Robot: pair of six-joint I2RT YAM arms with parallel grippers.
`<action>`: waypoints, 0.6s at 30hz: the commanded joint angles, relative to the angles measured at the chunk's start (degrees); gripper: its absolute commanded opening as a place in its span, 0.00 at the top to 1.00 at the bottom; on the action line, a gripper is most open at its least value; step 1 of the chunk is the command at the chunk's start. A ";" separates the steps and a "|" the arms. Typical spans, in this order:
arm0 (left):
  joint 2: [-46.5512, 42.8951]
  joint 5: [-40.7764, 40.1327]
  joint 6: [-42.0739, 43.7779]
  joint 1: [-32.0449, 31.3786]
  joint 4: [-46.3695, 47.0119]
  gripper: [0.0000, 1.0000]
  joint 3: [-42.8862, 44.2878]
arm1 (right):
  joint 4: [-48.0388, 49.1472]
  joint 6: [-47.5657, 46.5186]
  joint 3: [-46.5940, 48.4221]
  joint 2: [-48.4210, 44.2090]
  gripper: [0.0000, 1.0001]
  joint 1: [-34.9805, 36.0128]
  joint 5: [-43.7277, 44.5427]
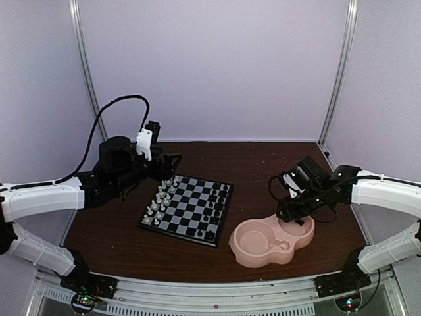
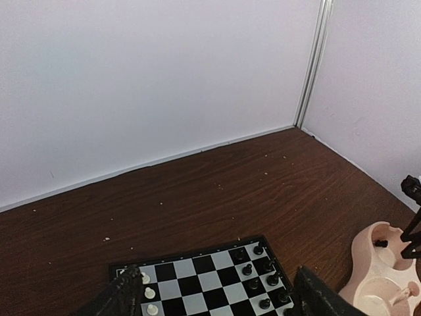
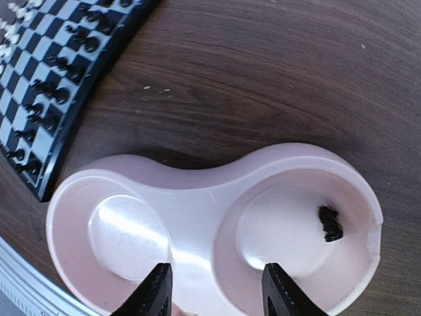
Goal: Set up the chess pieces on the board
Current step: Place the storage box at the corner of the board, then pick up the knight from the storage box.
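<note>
The middle of the black piece (image 1: pixel 300 222) (image 3: pixel 330 224) lying in the pink dish's bowl farther from the board is to be gripped next by my right gripper.
The board (image 1: pixel 187 209) lies mid-table. White chess pieces (image 1: pixel 158 197) stand along its left side and black ones (image 1: pixel 214 204) along its right. It also shows in the left wrist view (image 2: pixel 197 276), with white pieces (image 2: pixel 150 293) and black pieces (image 2: pixel 256 270). My left gripper (image 1: pixel 168 168) hovers at the board's far left corner, open and empty (image 2: pixel 217 303). My right gripper (image 1: pixel 289 214) is open and empty above the pink dish (image 3: pixel 217 289). One black piece (image 3: pixel 330 224) lies in the dish's right bowl. The other bowl is empty.
The pink double-bowl dish (image 1: pixel 245 253) sits to the right of the board, near the front edge; its rim also shows in the right wrist view (image 3: pixel 197 174). White walls with metal posts (image 1: pixel 339 72) close in the back and sides. Crumbs dot the brown table (image 2: pixel 217 178).
</note>
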 commanded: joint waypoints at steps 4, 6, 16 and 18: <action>0.31 -1.20 1.79 0.39 1.94 0.21 1.50 | 0.96 4.50 -5.14 1.67 0.52 -5.12 6.18; 0.64 -1.59 2.08 0.39 2.65 0.21 1.44 | 2.67 5.46 -6.20 2.69 0.53 -5.43 6.90; 6.66 -4.82 6.35 0.46 10.64 0.21 6.31 | 9.32 8.33 -8.80 10.42 0.50 -6.94 9.14; 8.73 -5.19 7.76 0.49 12.27 0.20 8.45 | 9.97 8.87 -9.00 10.23 0.50 -6.92 10.00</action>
